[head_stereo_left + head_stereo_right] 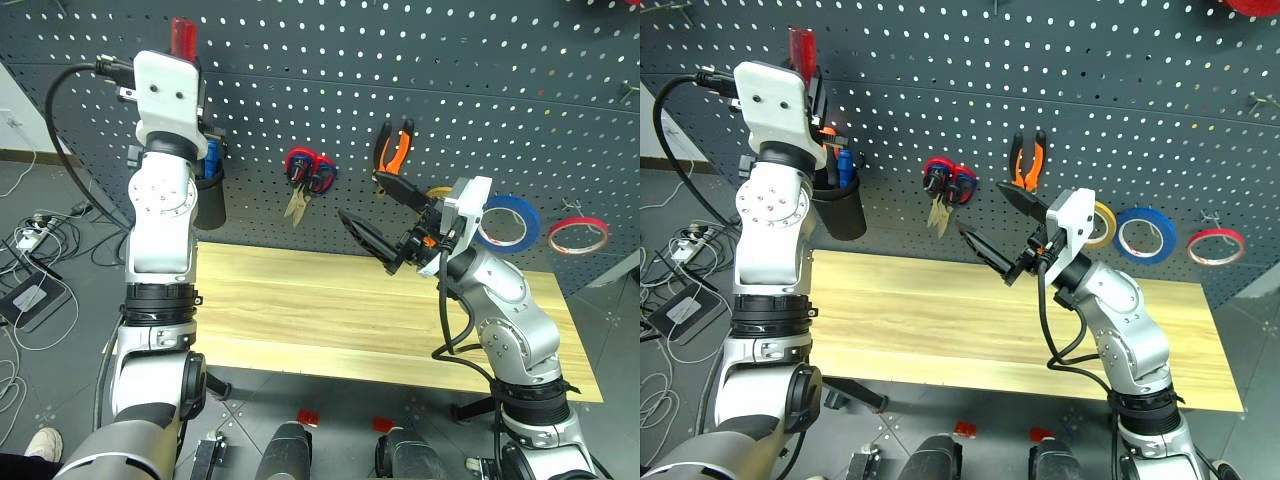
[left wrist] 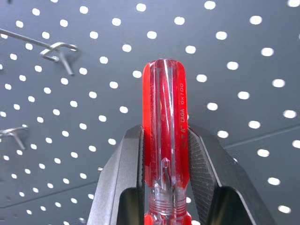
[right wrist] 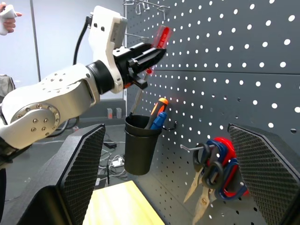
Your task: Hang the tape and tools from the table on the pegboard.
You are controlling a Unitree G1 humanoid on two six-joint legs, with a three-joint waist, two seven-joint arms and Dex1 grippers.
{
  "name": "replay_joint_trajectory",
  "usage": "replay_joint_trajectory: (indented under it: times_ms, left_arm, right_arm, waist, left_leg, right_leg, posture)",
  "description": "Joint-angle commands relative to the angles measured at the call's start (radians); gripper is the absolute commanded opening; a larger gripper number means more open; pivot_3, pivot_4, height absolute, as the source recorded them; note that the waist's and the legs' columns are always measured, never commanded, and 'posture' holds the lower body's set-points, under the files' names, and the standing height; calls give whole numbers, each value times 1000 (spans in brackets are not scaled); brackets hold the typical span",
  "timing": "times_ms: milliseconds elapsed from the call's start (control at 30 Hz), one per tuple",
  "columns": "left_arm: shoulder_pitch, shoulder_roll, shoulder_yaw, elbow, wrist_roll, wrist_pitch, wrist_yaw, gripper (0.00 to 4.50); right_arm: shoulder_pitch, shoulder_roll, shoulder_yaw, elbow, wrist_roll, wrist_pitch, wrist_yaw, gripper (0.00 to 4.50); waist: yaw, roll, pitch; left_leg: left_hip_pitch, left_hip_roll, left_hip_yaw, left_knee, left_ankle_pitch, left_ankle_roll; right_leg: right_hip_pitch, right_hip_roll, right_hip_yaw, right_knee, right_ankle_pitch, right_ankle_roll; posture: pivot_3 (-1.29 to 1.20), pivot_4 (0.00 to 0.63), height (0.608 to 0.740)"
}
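Note:
The robot's left gripper should release the red-handled screwdriver in the black cup (image 1: 198,171) beside the blue-handled screwdriver. The red-handled screwdriver is now held high against the pegboard.
My left gripper (image 2: 165,137) is shut on the red-handled screwdriver (image 2: 165,126), held high against the pegboard (image 1: 480,80) above a black cup (image 1: 208,198). Its red handle (image 1: 183,36) sticks up past the wrist. My right gripper (image 1: 383,213) stands open and holds nothing, above the table (image 1: 300,300) and just below the orange-and-black pliers (image 1: 393,148), which hang on the board. A cluster of scissors (image 1: 308,172) hangs on one hook, a dark-handled pair (image 3: 209,165) among red and blue handles. The red-rimmed tape (image 1: 578,235) hangs at the far right.
The cup holds orange and blue-handled screwdrivers (image 3: 158,111). A blue roll (image 1: 508,222) and a yellow roll (image 1: 1102,222) hang beside the right wrist. Bare hooks (image 2: 58,49) jut from the board near the screwdriver. Cables (image 1: 30,240) lie on the floor at left. A person's hand (image 3: 7,14) shows far off.

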Motion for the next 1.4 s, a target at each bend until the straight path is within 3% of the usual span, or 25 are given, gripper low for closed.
replay_joint_trajectory:
  times_ms: [33,467,833,1200,1400]
  left_arm:
    - [-24,20,28,0,-6,-32,17,919]
    - [-28,18,55,89,-27,-51,35,919]
    - [-128,21,48,170,-31,-145,26,919]
    - [-8,-6,37,130,-34,-147,28,919]
    - [72,-35,60,34,-52,-58,53,919]
  right_arm:
    - [-13,-9,-12,-29,1,-2,-10,4500]
    - [-17,-16,-4,-24,-2,15,-19,4500]
    - [-10,-15,-1,-25,0,23,-26,4500]
    - [13,-27,-2,-49,2,35,-33,4500]
    - [21,-31,-2,-52,0,34,-32,4500]
  waist:
    - [0,0,0]
    - [-3,0,0]
    - [-7,0,1]
    - [-23,1,1]
    - [-21,1,1]
  left_leg:
    - [0,0,0,0,0,0]
    - [1,-1,-2,1,0,1]
    - [1,-1,-2,1,-1,2]
    - [2,-1,-2,0,-1,2]
    - [1,-1,-3,1,-1,2]
  right_leg:
    - [0,0,0,0,0,0]
    - [2,0,0,0,0,0]
    - [3,0,0,0,0,0]
    - [3,0,0,0,0,0]
    - [3,0,0,0,0,0]
  posture:
    - [87,110,740]
    - [93,138,740]
    - [89,153,740]
    - [83,155,740]
    - [86,159,740]
